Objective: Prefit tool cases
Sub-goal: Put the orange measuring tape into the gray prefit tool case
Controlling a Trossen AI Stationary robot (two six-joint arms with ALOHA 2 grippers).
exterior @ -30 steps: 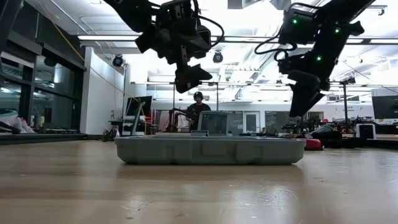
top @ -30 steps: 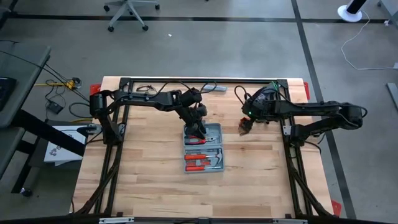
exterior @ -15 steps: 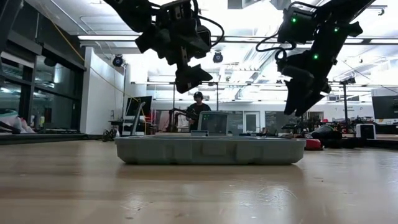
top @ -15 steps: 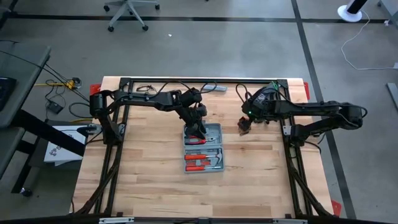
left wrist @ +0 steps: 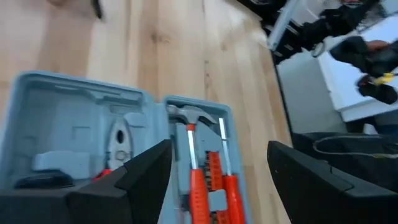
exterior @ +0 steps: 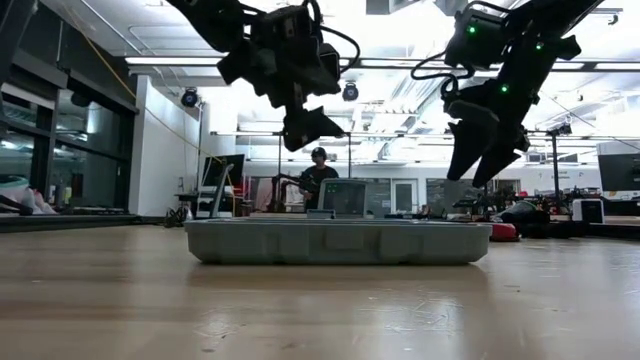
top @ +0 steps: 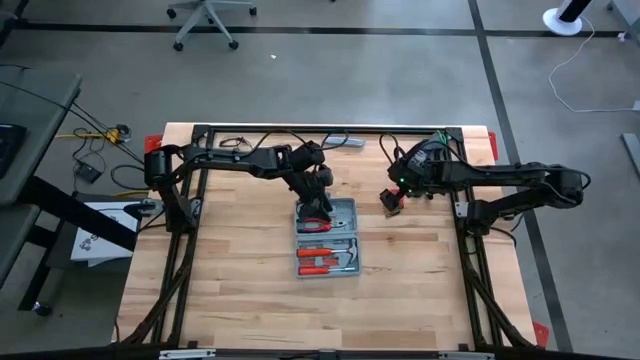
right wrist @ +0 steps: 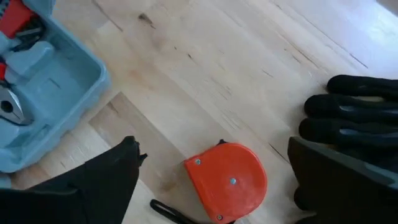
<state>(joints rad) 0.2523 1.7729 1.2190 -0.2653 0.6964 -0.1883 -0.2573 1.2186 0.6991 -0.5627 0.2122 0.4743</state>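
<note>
Next, I close my right gripper on the straight and rounded sides point(top: 400, 203) point(right wrist: 226, 183) of the red tape measure, which is lying between the tool case and black gloves.
The grey-blue tool case point(top: 326, 240) lies opened flat on the table, both halves up. Red-handled tools and a hammer point(left wrist: 186, 124) sit in its near half, pliers point(left wrist: 121, 140) in its far half. In the low view the case point(exterior: 340, 242) shows as a low tray. My left gripper point(top: 317, 210) point(exterior: 308, 128) point(left wrist: 219, 146) hovers open above the far half, holding nothing. My right gripper point(top: 391, 202) point(exterior: 482, 165) point(right wrist: 211, 143) hangs open to the right of the case, its fingers on either side of a red tape measure point(right wrist: 227, 180) below, well clear of it.
Black gloves point(right wrist: 357, 112) lie on the wood beside the tape measure. A slim grey bar point(top: 345, 143) rests near the far edge, with cables along the far frame rail point(top: 300, 130). Bare wood stretches from the case toward the near edge point(top: 330, 310).
My right gripper has opened its fingers while staying above the tape measure. The case and my left gripper have kept still.
</note>
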